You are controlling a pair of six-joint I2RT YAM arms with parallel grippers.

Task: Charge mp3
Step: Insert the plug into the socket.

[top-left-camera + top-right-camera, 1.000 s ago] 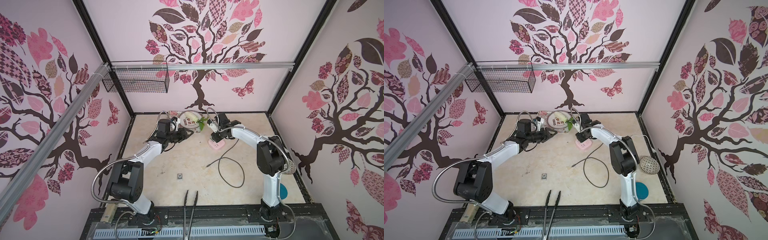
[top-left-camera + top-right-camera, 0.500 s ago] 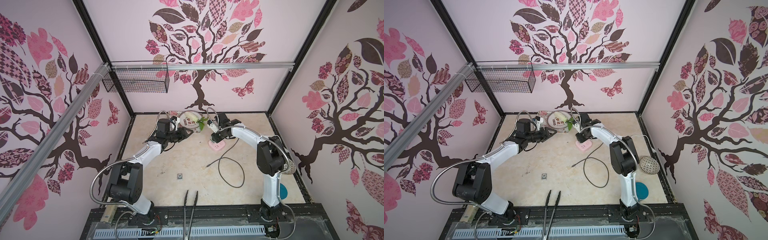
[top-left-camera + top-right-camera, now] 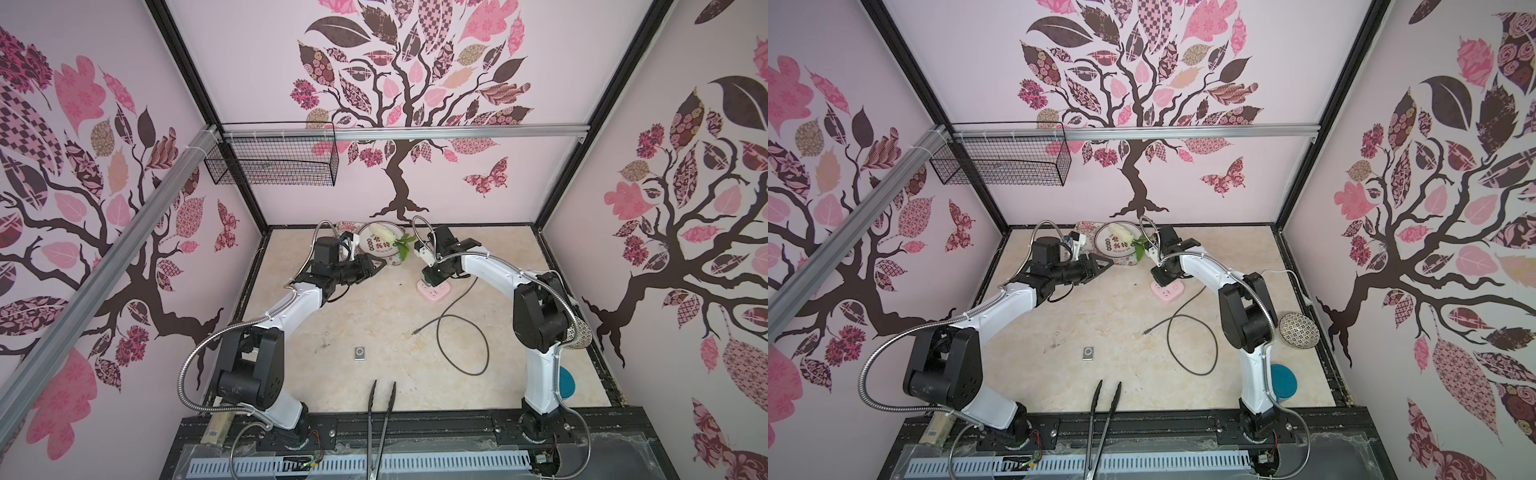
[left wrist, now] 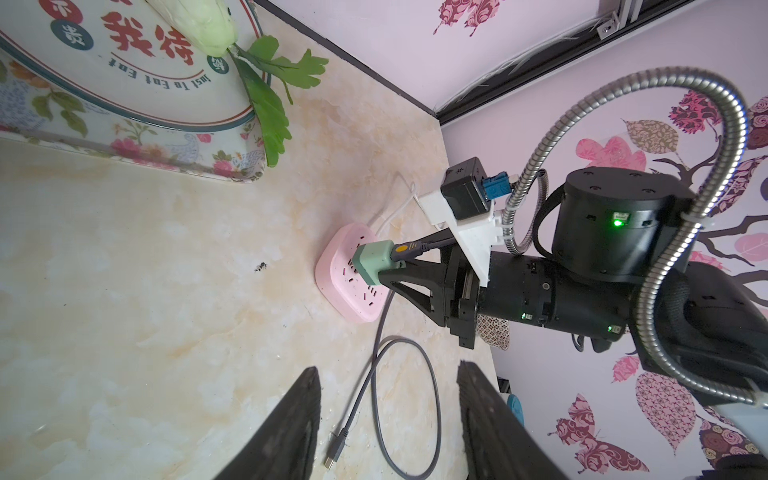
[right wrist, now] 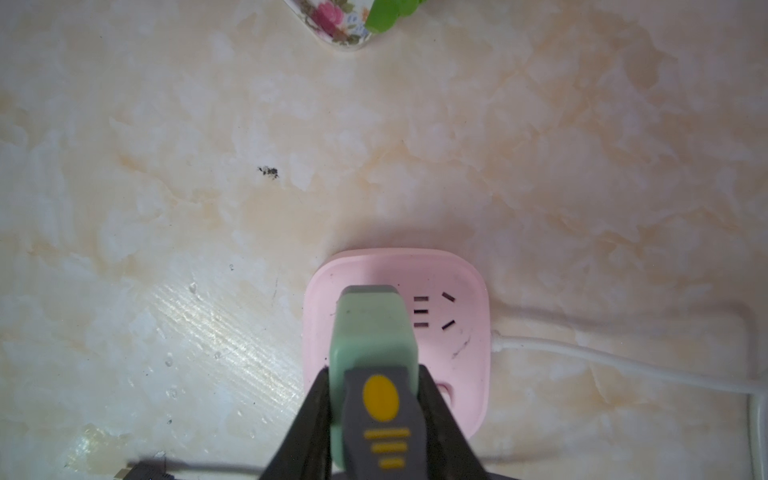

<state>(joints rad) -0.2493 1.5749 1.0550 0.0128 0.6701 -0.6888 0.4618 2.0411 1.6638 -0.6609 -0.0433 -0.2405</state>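
Note:
Next, my right gripper releases the mint-green charger plug in the pink power strip's socket (image 3: 428, 282) (image 5: 370, 314) nearest the floral tray.
The mp3 (image 3: 358, 353) (image 3: 1087, 353), a small silver square, lies alone on the marble floor near the front, far from both grippers. My right gripper (image 5: 371, 374) (image 3: 430, 277) is shut on the mint-green charger plug (image 5: 371, 328) (image 4: 374, 262). It holds the plug down against the pink power strip (image 5: 453, 316) (image 3: 434, 293); the prongs are hidden. A grey cable (image 4: 415, 374) (image 3: 461, 332) runs from the plug in a loop, and its free end (image 4: 332, 457) lies loose on the floor. My left gripper (image 4: 386, 374) (image 3: 380, 264) hovers open and empty at the back left.
A round plate (image 3: 380, 245) with a white vegetable sits on a floral tray (image 4: 124, 141) at the back wall. Black tongs (image 3: 380, 411) lie at the front edge. A patterned bowl (image 3: 1299, 330) and a teal lid (image 3: 1283, 380) sit by the right arm's base.

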